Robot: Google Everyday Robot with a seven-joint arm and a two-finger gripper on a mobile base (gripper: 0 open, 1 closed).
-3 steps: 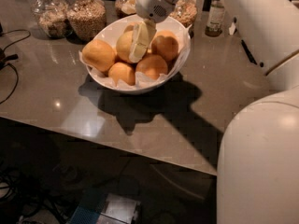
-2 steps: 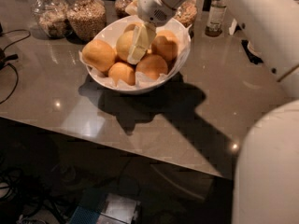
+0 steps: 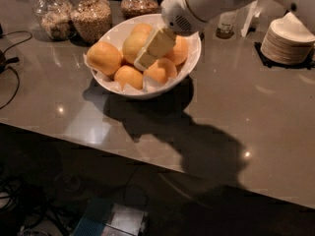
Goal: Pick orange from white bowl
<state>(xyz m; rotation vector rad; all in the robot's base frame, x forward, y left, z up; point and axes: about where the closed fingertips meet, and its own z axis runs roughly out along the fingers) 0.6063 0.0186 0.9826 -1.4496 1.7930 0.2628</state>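
Observation:
Next, I move my gripper over to the near side of the paler orange [image 3: 134, 54] in the middle of the white bowl, and close it there.
The white bowl [image 3: 114, 33] stands at the back middle of the grey table and holds several oranges on white paper. The paler, yellower orange [image 3: 131, 45] lies in the middle of the bowl, among deeper-orange fruits [image 3: 104, 58]. My gripper [image 3: 143, 58] reaches down from the upper right into the bowl. It sits against the right side of the paler orange and covers part of it. The white wrist [image 3: 197, 6] hangs above the bowl's far rim.
Three glass jars of grains [image 3: 91, 16] stand behind the bowl at the left. A stack of small white plates [image 3: 288, 41] and a small bottle [image 3: 226, 26] are at the back right. Cables [image 3: 10, 63] lie at the left. The table's front edge [image 3: 147, 156] runs diagonally below.
The arm's large white links have swung out of the lower right of the view. The gripper has stayed at the paler orange in the bowl.

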